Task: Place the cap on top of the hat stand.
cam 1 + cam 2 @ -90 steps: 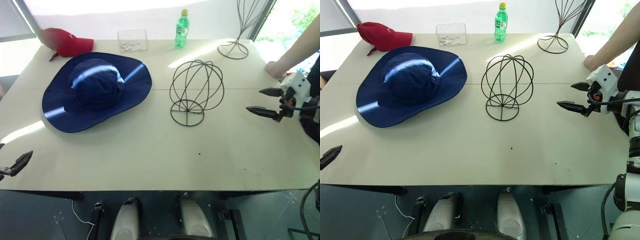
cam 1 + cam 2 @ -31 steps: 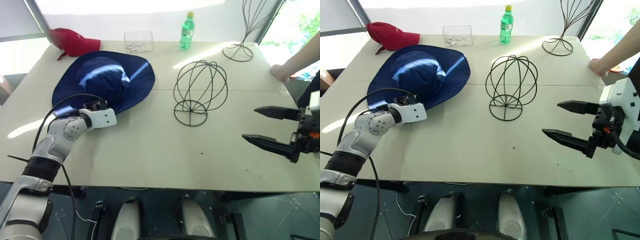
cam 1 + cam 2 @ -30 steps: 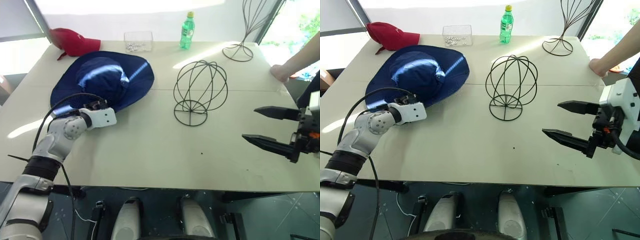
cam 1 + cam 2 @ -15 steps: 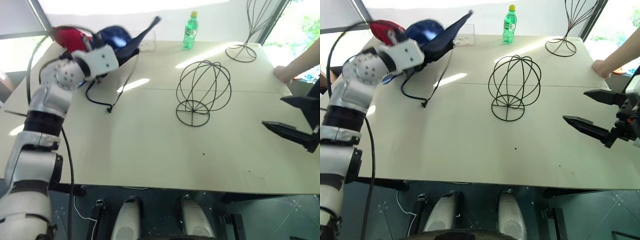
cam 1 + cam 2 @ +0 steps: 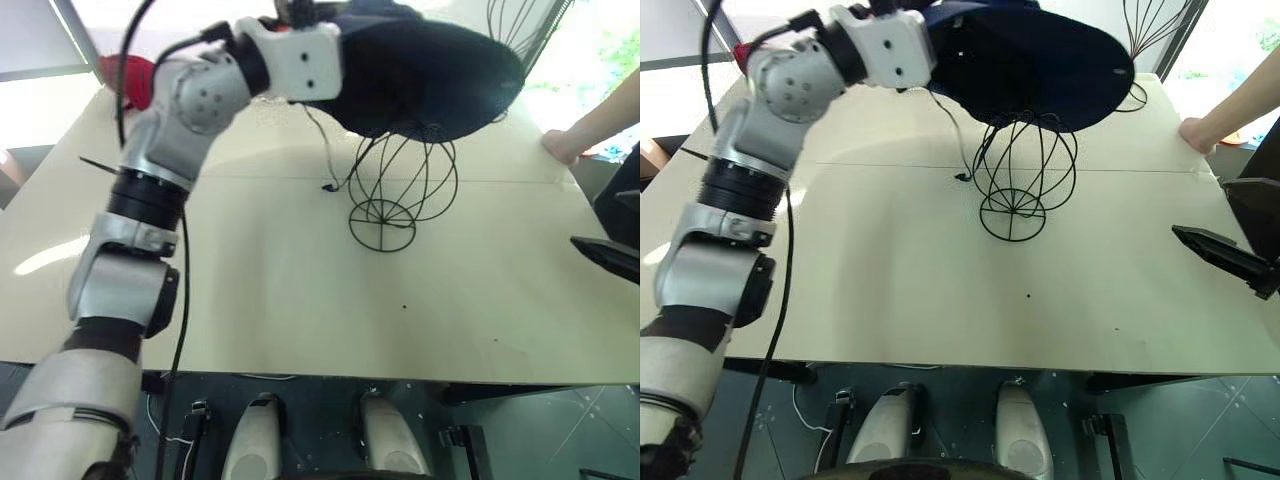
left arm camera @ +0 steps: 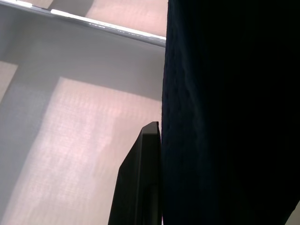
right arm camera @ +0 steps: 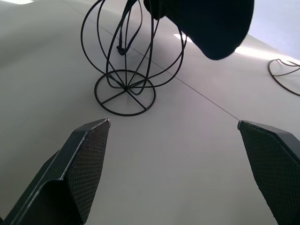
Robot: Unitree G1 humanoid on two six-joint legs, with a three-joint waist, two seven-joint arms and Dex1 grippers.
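The robot's left gripper will release the navy-blue cap over the black wire globe of the mid-table hat stand (image 5: 415, 211).
The navy-blue cap (image 5: 430, 70) hangs in the air, its wide brim spread just over the top of the hat stand (image 5: 400, 185). My left gripper (image 5: 345, 55) is shut on the cap's brim at its left side; one black finger (image 6: 140, 178) lies flat against the dark fabric (image 6: 225, 112). A thin chin cord (image 5: 322, 150) dangles from the cap beside the stand. The black wire globe of the hat stand (image 7: 133, 61) stands upright on its ring base at mid-table. My right gripper (image 7: 173, 123) is open and empty, off to the stand's right near the table edge.
A red baseball cap (image 5: 125, 75) lies at the far left corner, partly behind my left arm. A taller wire stand (image 5: 1135, 30) rises at the far right. A person's hand (image 5: 565, 145) rests on the table's (image 5: 250, 290) right edge.
My left arm has lifted the cap off the table's left side and swung it up and right, over the hat stand. My right gripper has drawn back to the right.
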